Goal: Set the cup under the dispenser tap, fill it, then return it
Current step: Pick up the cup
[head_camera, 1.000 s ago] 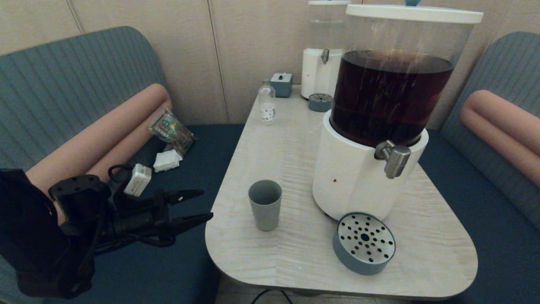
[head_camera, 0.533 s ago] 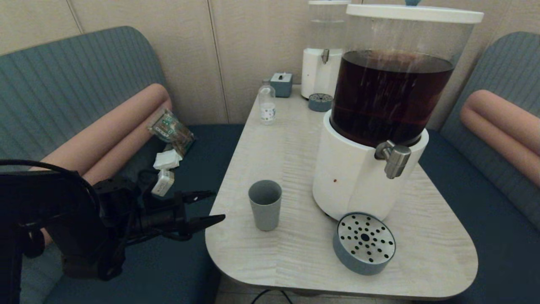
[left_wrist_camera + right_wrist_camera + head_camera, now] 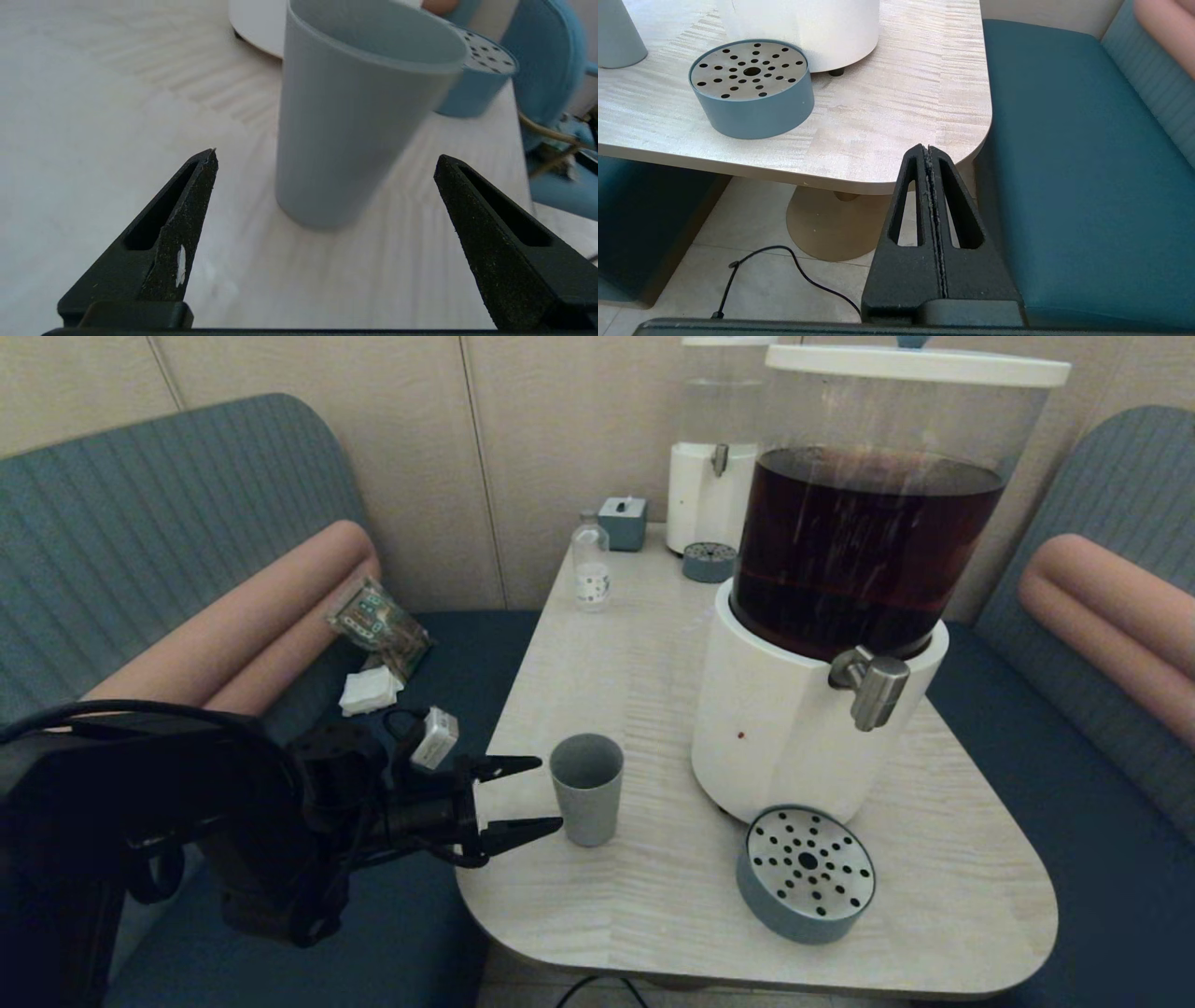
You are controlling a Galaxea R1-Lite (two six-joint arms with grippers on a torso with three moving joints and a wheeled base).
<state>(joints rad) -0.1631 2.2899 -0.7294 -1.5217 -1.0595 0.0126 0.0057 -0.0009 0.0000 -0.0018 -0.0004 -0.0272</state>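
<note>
The left gripper should close on the lower half of the grey-blue cup (image 3: 590, 813) (image 3: 335, 173), so the cup's rim stays clear for filling under the dispenser tap.
The grey-blue cup (image 3: 586, 788) stands upright and empty on the pale wooden table (image 3: 644, 653), left of the big white-based dispenser (image 3: 794, 728) holding dark brown liquid. Its brushed-steel tap (image 3: 873, 685) juts out above a round perforated drip tray (image 3: 805, 873). My left gripper (image 3: 547, 793) is open at the table's left edge, its tips level with the cup's lower half and just short of it. In the left wrist view the cup (image 3: 355, 116) sits ahead between the spread fingers (image 3: 187, 219), untouched. My right gripper (image 3: 928, 150) is shut, parked just off the table's near right corner.
A small clear bottle (image 3: 590, 565), a little grey-blue box (image 3: 623, 522) and a second clear-tank dispenser (image 3: 714, 448) with its own small drip tray (image 3: 709, 561) stand at the table's far end. Blue bench seats flank both sides. A cable (image 3: 784, 270) lies on the floor.
My left arm has swung right and forward from over the bench to the table's edge, bringing the open gripper up beside the cup. The cup has not moved.
</note>
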